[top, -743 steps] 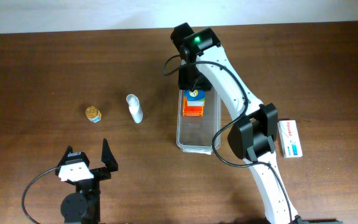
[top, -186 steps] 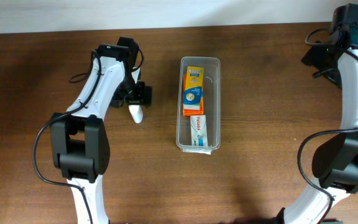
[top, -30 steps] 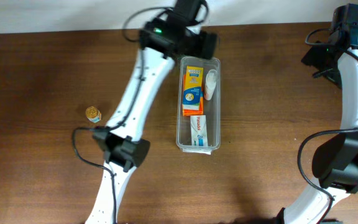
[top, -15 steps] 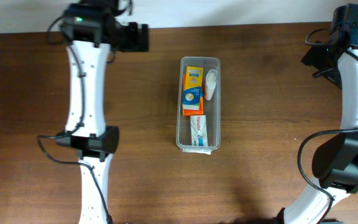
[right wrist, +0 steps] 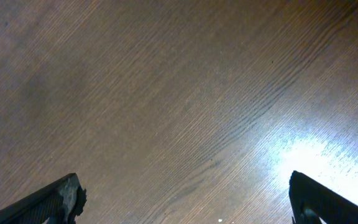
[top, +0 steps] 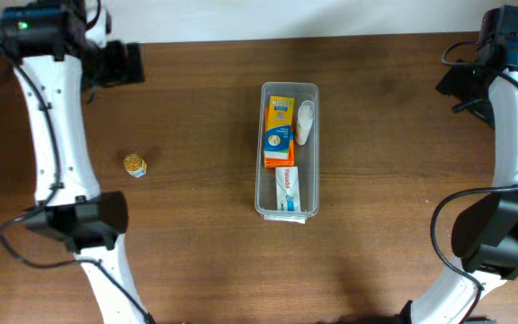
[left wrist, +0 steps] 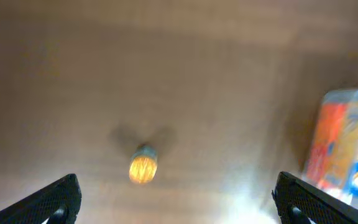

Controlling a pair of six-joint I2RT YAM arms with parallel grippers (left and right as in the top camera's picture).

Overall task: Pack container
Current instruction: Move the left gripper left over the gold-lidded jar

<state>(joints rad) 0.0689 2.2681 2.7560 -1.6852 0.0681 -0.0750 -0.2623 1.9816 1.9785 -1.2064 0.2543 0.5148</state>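
I should next move my left gripper to the small gold-lidded jar and close it on the jar's body [top: 137,169] [left wrist: 144,154], just under the jar's gold lid.
The container [top: 310,153], a long clear plastic bin, stands in the middle of the table. Inside lie an orange box [top: 278,133], a white bottle [top: 305,121] and a white Panadol box [top: 287,189]. My left gripper [top: 126,65] hovers open and empty at the far left back of the table. In its blurred wrist view the left gripper [left wrist: 178,202] shows a small gold-lidded jar [left wrist: 143,168] ahead and the container [left wrist: 347,146] at the right edge. The right gripper [top: 458,85] is open and empty at the back right, and in the right wrist view the right gripper [right wrist: 185,205] has only bare wood between its fingers.
The small gold-lidded jar [top: 134,165] stands alone on the left of the brown wooden table [top: 205,243]. The table's back edge meets a white wall just behind both grippers.
My left gripper has swung left from the container's far end to the table's far left back, open and empty. The right arm has moved from the container to the back right.
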